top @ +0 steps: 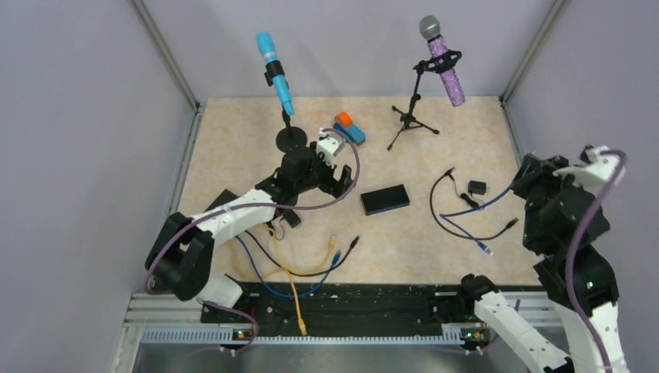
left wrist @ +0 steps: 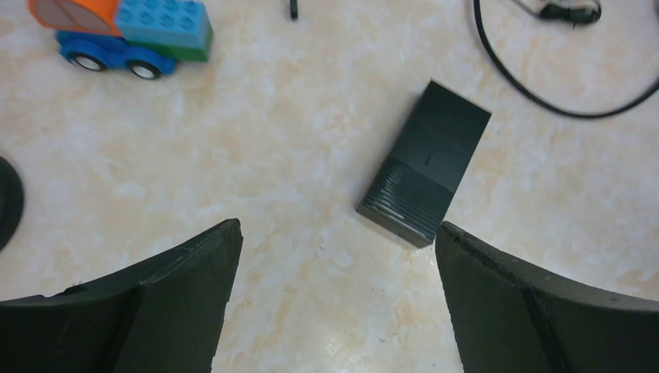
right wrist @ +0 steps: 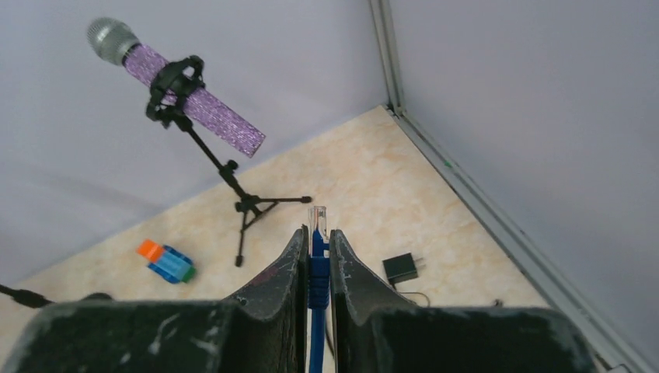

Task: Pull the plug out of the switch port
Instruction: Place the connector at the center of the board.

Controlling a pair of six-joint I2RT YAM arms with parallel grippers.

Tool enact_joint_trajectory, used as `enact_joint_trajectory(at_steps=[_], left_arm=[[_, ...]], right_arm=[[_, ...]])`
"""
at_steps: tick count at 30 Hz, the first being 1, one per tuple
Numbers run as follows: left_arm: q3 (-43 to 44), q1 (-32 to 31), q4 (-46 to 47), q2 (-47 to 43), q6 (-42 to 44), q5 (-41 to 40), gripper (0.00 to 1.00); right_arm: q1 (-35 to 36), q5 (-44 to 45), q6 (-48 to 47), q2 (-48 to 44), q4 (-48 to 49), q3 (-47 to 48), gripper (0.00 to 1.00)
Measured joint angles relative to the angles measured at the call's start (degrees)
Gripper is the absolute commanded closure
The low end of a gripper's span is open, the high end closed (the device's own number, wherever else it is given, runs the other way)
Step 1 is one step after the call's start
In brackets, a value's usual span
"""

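Next, the right gripper releases the blue plug, now held raised above its hanging cable, on the table (top: 461, 168) (right wrist: 361, 249) next to the far tip of the black cable, near the black adapter.
The black switch box (top: 385, 200) lies flat in the middle of the table, and no cable shows in it. It also shows in the left wrist view (left wrist: 426, 162), just beyond my right fingertip. My left gripper (top: 336, 172) (left wrist: 338, 233) is open and empty, above bare table left of the switch. My right gripper (top: 528, 175) (right wrist: 317, 233) is raised at the right and shut on the blue cable's clear plug (right wrist: 317, 217), whose tip sticks out past the fingertips. The blue cable (top: 464, 212) hangs from it down onto the table.
A blue microphone (top: 276, 74) on a round base and a purple microphone (top: 443, 62) on a tripod stand at the back. A toy car (top: 350, 128) sits between them. A black adapter (top: 476, 187) with its cable lies right of the switch. Yellow, blue and black cables (top: 303, 268) lie near the front.
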Motion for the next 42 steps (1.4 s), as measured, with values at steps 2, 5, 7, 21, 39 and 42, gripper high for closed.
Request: enact_joint_trajectory(at_steps=[2, 5, 7, 21, 39, 42], left_arm=[[-1.0, 0.7, 2.4, -2.6, -1.9, -0.8, 0.01], [-2.0, 1.5, 4.1, -5.4, -3.9, -1.4, 0.01], [-2.8, 2.0, 4.1, -7.3, -4.7, -1.9, 0.01], [-10.1, 3.3, 3.1, -20.6, -6.3, -3.7, 0.01], [-14.2, 3.3, -0.9, -28.7, -7.6, -4.2, 0.01], [-14.3, 3.3, -1.6, -29.5, -7.5, -4.5, 0.01]], right_arm=[[0.0, 0.3, -2.0, 5.3, -1.7, 2.7, 1.00], [0.0, -0.1, -4.3, 16.1, -3.8, 5.2, 1.00], [-0.1, -1.5, -6.1, 21.7, -6.0, 5.2, 1.00], [-13.0, -13.1, -14.7, 29.7, -14.8, 7.4, 1.00], [-27.6, -40.6, -13.2, 67.3, 0.9, 6.2, 0.99], [-28.6, -40.5, -11.8, 70.9, 2.8, 8.4, 0.97]])
